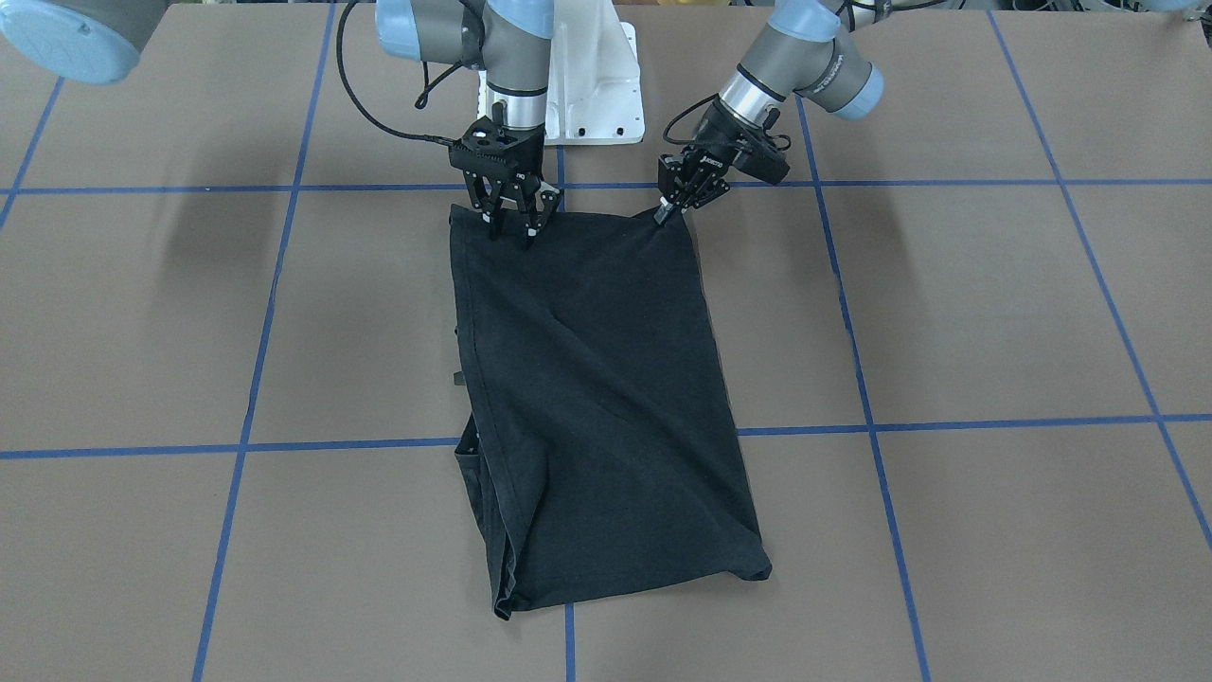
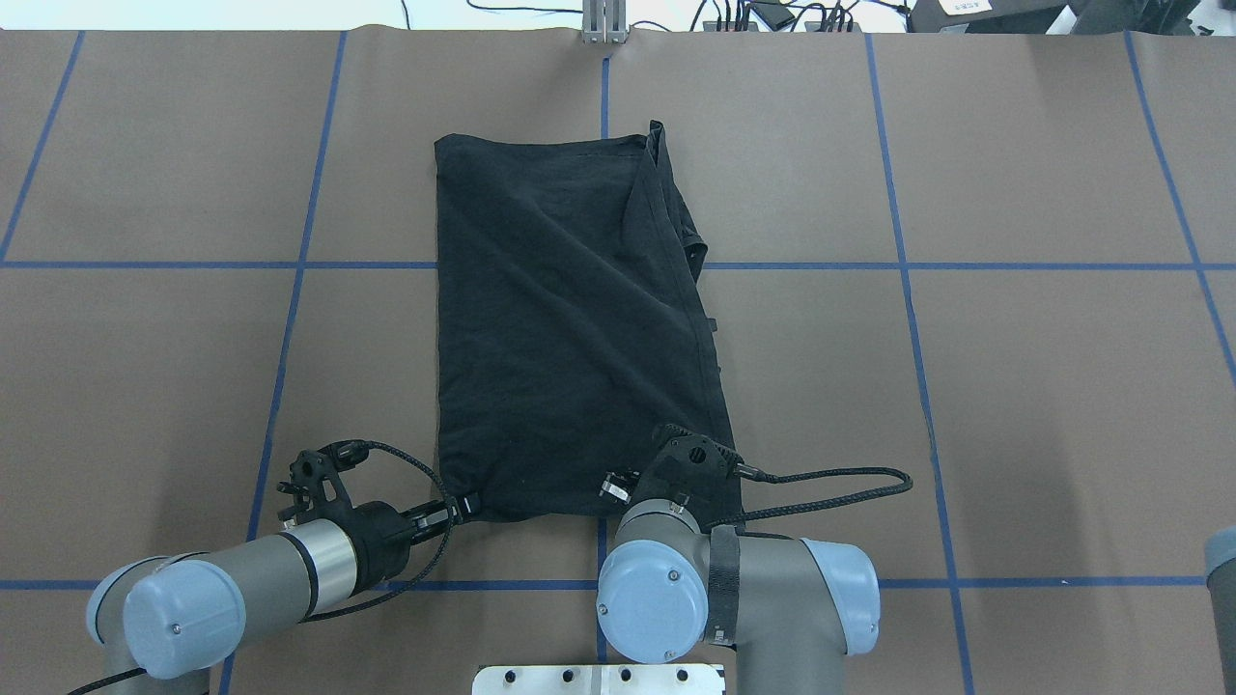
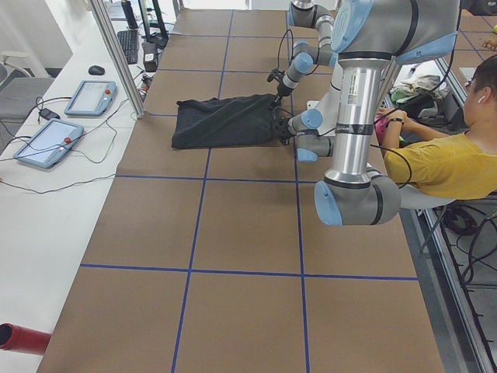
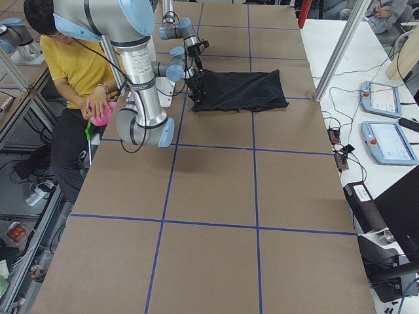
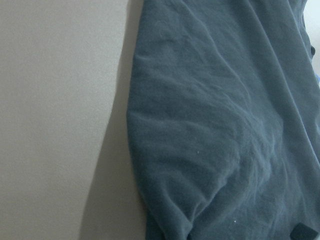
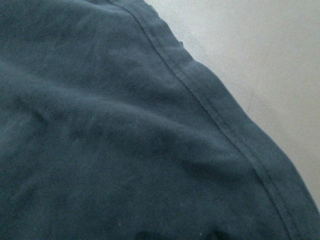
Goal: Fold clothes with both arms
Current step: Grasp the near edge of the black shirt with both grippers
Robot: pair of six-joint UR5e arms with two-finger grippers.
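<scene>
The fingers of the robot's right gripper are inward of the black T-shirt's near corner, so next the right gripper opens wider and takes the T-shirt's near edge (image 1: pixel 459 232) before both grippers lift.
The black T-shirt (image 1: pixel 597 379) lies folded into a long rectangle on the brown table, with its print hidden; it also shows in the overhead view (image 2: pixel 560 319). My left gripper (image 1: pixel 666 215) is shut on the shirt's near corner on my left side, low at the table (image 2: pixel 465 506). My right gripper (image 1: pixel 511 230) is open, its fingertips (image 1: pixel 493 227) spread and standing on the shirt's near edge by the other corner. In the overhead view its wrist hides the fingers. The wrist views show dark fabric (image 5: pixel 215 125), a hem (image 6: pixel 240 145) and bare table.
The white mounting base (image 1: pixel 592 95) stands just behind the shirt's near edge. Blue tape lines (image 1: pixel 947 423) cross the table. An operator in yellow (image 3: pixel 450 163) sits beside the robot. Tablets (image 4: pixel 386 140) and a metal post (image 3: pixel 116 54) are on the far side.
</scene>
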